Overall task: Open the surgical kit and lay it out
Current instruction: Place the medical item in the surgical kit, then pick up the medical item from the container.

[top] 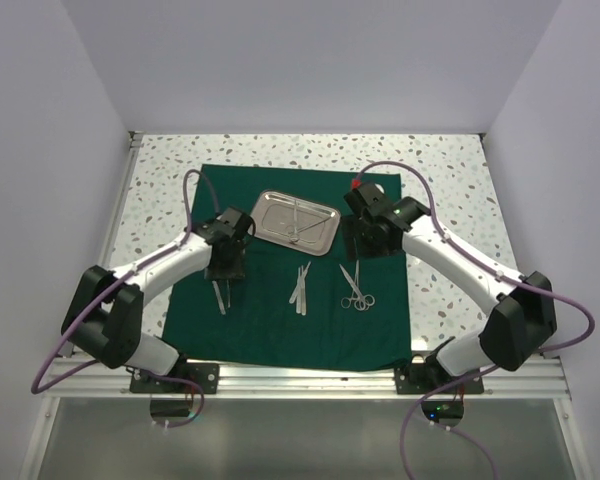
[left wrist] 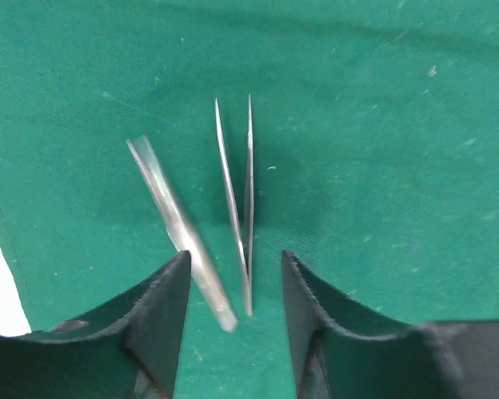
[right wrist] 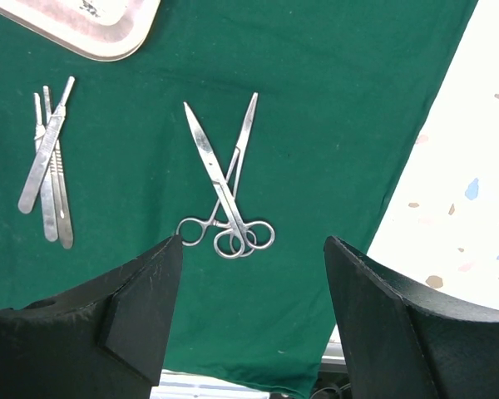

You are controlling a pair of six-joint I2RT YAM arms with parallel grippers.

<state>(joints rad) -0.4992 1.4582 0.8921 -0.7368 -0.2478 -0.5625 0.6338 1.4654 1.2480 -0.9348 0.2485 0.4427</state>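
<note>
My left gripper closes next, in the steel tray, on the middle of the straight tweezers (top: pixel 295 217) beside the slanted instrument.
The dark green cloth (top: pixel 280 320) lies spread flat on the table. The steel tray (top: pixel 325 232) sits at its far middle with slim instruments (top: pixel 295 222) in it. My left gripper (top: pixel 226 270) hovers open over steel tweezers (left wrist: pixel 243 199) and a flat steel instrument (left wrist: pixel 179 224) lying on the cloth (left wrist: pixel 382 166); its fingers (left wrist: pixel 162 303) do not grip them. My right gripper (top: pixel 366 242) is open and empty above the cloth (right wrist: pixel 341 100), with two crossed ring-handled scissors or forceps (right wrist: pixel 226 183) lying ahead of it. Several slim instruments (right wrist: pixel 50 170) lie left of those.
The tray's corner (right wrist: pixel 100 33) shows at the top left of the right wrist view. Speckled white tabletop (right wrist: pixel 474 191) lies right of the cloth's edge. White walls enclose the table on three sides; a metal rail (top: pixel 310 378) runs along the near edge.
</note>
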